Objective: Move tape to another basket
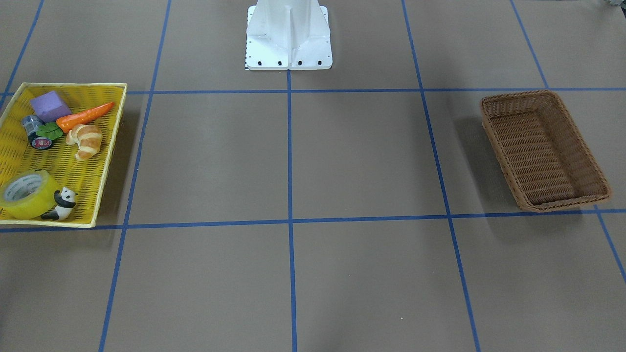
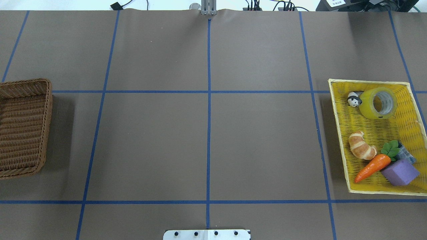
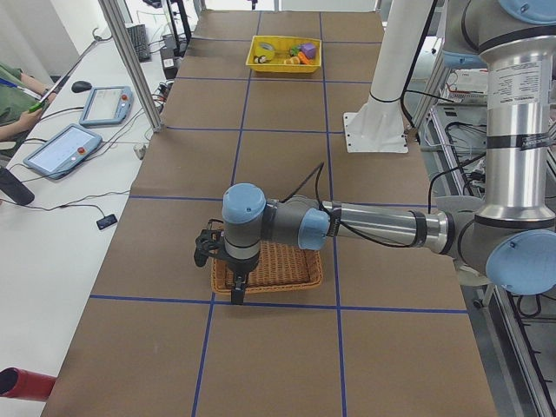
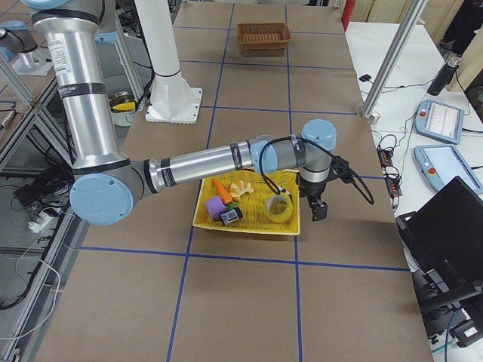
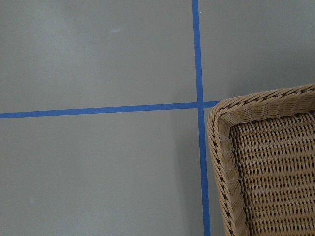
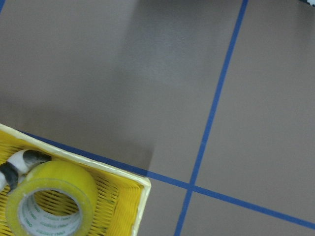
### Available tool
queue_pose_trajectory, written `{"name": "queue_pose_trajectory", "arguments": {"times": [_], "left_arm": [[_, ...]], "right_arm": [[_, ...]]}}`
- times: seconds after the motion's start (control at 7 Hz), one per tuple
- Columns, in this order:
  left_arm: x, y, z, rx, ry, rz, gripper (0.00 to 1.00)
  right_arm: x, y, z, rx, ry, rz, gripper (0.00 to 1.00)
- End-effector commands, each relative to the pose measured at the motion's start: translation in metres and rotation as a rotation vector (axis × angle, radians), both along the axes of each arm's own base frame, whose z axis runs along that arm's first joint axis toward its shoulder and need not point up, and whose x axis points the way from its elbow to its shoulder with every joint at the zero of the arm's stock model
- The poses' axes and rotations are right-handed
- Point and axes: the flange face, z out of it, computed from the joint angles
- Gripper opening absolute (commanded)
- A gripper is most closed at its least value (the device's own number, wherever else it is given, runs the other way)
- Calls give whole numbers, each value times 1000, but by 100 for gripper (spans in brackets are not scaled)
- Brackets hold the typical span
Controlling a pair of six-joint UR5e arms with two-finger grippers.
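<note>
I should close my right gripper on the yellow tape roll's side [image 1: 5,196] [image 6: 87,208] that faces away from the panda figure, with one finger in the roll's hole.
The yellow tape roll [image 2: 378,103] lies in the far corner of a flat yellow tray [image 2: 337,133] on my right, next to a panda figure [image 2: 353,99]. It also shows in the front view [image 1: 27,194] and the right wrist view [image 6: 51,206]. The brown wicker basket [image 2: 23,128] stands empty on my left and also shows in the front view [image 1: 543,149]. My left gripper [image 3: 235,294] hangs over the basket's outer edge. My right gripper [image 4: 318,211] hangs just beyond the tray's edge near the tape. I cannot tell whether either is open or shut.
The tray also holds a croissant [image 2: 361,150], a carrot [image 2: 373,167], a purple block [image 2: 399,171] and a small dark roll with a red label [image 1: 39,139]. The robot's white base [image 1: 288,36] stands at the table's middle edge. Blue tape lines grid the brown table.
</note>
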Motion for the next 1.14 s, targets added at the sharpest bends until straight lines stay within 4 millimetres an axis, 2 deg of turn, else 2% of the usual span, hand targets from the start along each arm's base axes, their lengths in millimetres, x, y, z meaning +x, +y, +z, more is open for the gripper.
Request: {"name": "queue_pose_trajectory", "arguments": {"times": [0.0, 0.29, 0.43, 0.57, 1.0], "left_arm": [[0, 0, -6, 12, 3, 1, 98], [4, -2, -16, 35, 7, 9, 98], [4, -2, -21, 46, 9, 8, 98], [4, -2, -22, 49, 9, 8, 98], [4, -2, -21, 48, 9, 8, 98]], "right_arm": [[-55, 5, 23, 104, -61, -90, 100], [-82, 6, 45, 161, -81, -139, 100], [-90, 7, 44, 166, -89, -156, 100], [-101, 11, 53, 148, -86, -175, 100], [-106, 21, 72, 103, -83, -189, 100]]}}
